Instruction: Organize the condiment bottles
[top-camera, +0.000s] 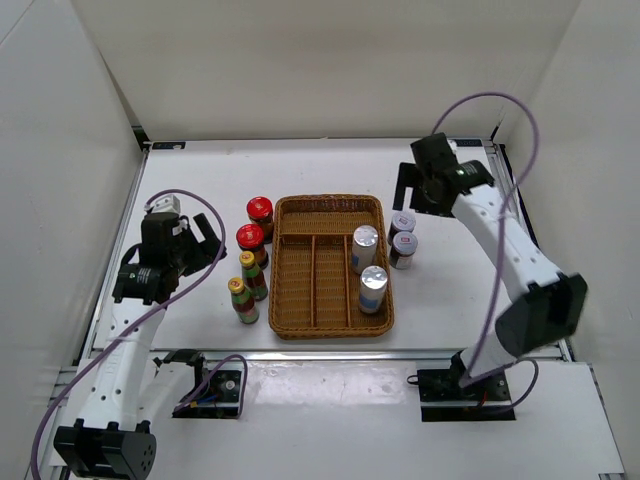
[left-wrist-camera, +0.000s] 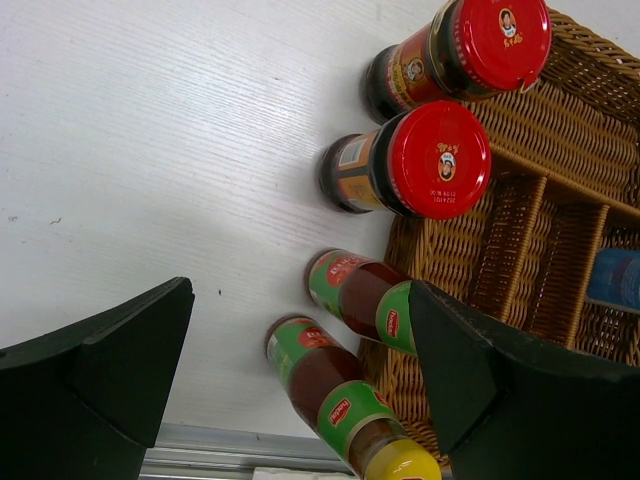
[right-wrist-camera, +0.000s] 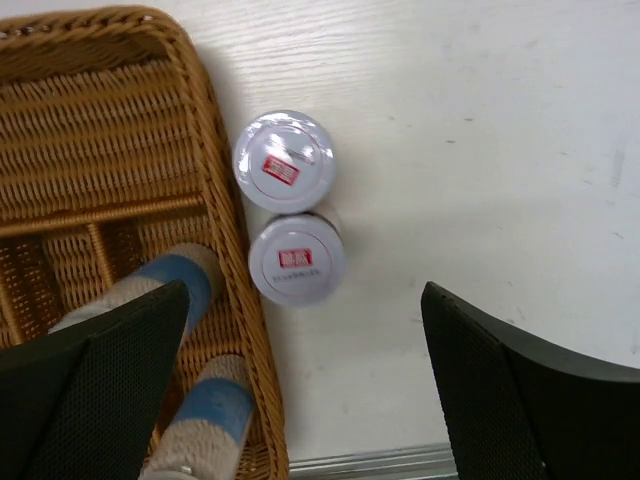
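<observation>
My right gripper is to close on the lid (top-camera: 404, 219) (right-wrist-camera: 284, 162) of the far white-lidded jar, the one that is farther from the metal bar along the table's near edge.
Two red-lidded dark jars (top-camera: 260, 210) (top-camera: 250, 237) and two yellow-capped red-green bottles (top-camera: 253, 275) (top-camera: 242, 299) stand left of the wicker tray (top-camera: 330, 198). Two silver-topped cylinders (top-camera: 364, 247) (top-camera: 373, 288) stand in its right compartment. Two white-lidded dark jars (top-camera: 403, 224) (top-camera: 404, 247) stand just right of it. My left gripper (top-camera: 205, 243) is open and empty, above and left of the bottles (left-wrist-camera: 345, 290). My right gripper (top-camera: 415, 190) is open and empty, above the white-lidded jars (right-wrist-camera: 296, 258).
The tray's left and middle compartments (top-camera: 315, 270) hold nothing. White walls enclose the table on three sides. A metal rail (top-camera: 330, 355) runs along the near edge. Cables loop from both arms.
</observation>
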